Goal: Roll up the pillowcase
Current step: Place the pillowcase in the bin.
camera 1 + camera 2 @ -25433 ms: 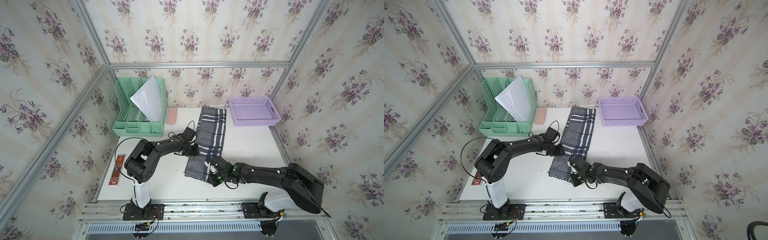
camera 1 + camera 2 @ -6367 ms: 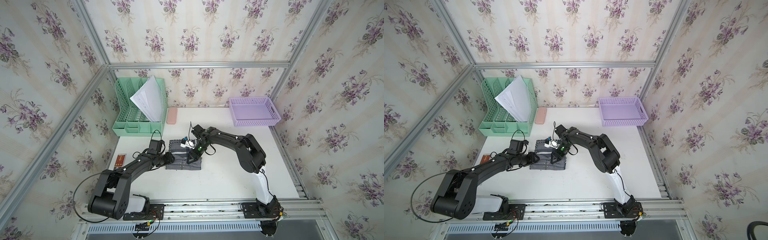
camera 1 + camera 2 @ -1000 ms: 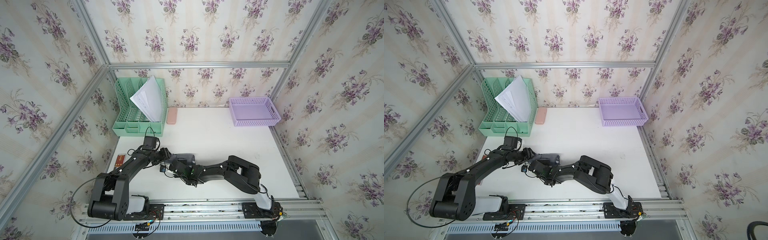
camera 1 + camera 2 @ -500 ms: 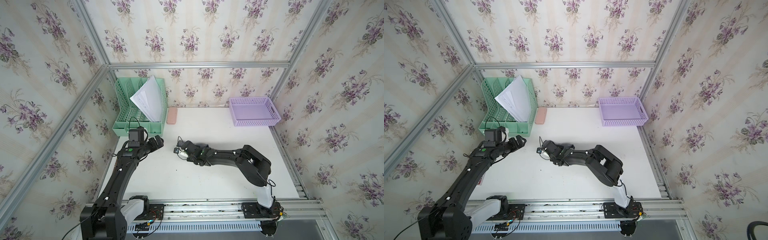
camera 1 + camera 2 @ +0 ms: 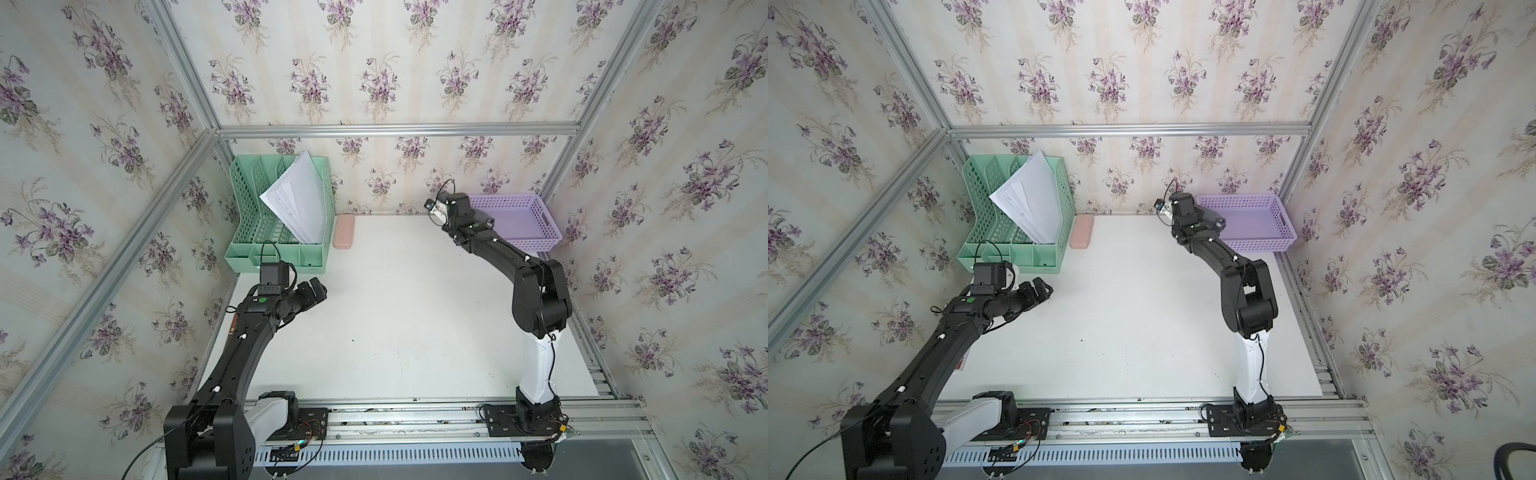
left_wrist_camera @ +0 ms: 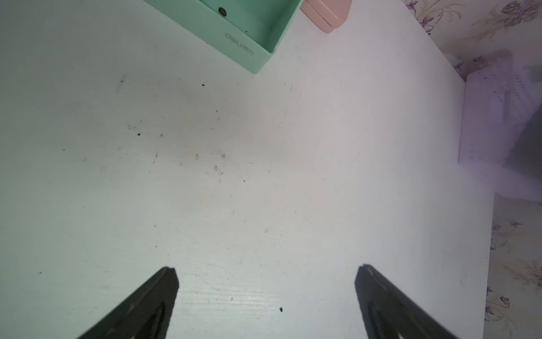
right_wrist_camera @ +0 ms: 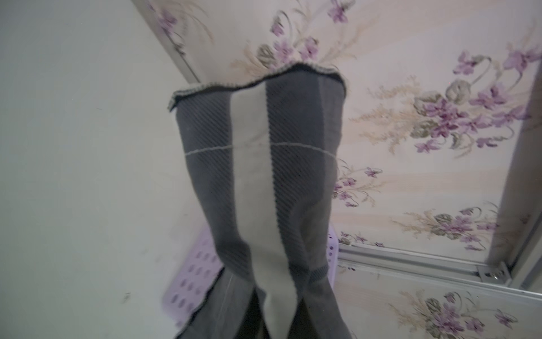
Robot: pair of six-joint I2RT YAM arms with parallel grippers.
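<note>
I'll set the pillowcase inside the purple basket (image 5: 495, 219), pink-case end, with my right gripper.
The pillowcase (image 7: 258, 176), grey with a white stripe and a stitched wavy edge, sticks out as a narrow bundle from my right gripper (image 7: 275, 323), which is shut on it. The fabric hides the fingertips. In both top views the right gripper (image 5: 482, 224) (image 5: 1219, 223) reaches over the left end of the purple basket (image 5: 523, 220) (image 5: 1258, 224). There the arm hides most of the pillowcase (image 5: 1209, 216). My left gripper (image 5: 318, 289) (image 5: 1042, 286) (image 6: 265, 273) is open and empty over bare white table (image 6: 264, 176), in front of the green file holder.
The green file holder (image 5: 282, 216) (image 5: 1017, 216) (image 6: 240, 29) with white papers stands at the back left. A pink case (image 5: 344, 231) (image 5: 1081, 232) (image 6: 328, 11) lies beside it. Floral walls and metal frame bars close in the table on three sides.
The right arm swung from the table's middle to the purple basket at the back right, carrying the rolled pillowcase. The left gripper let go, opened wide and drew back to the left.
</note>
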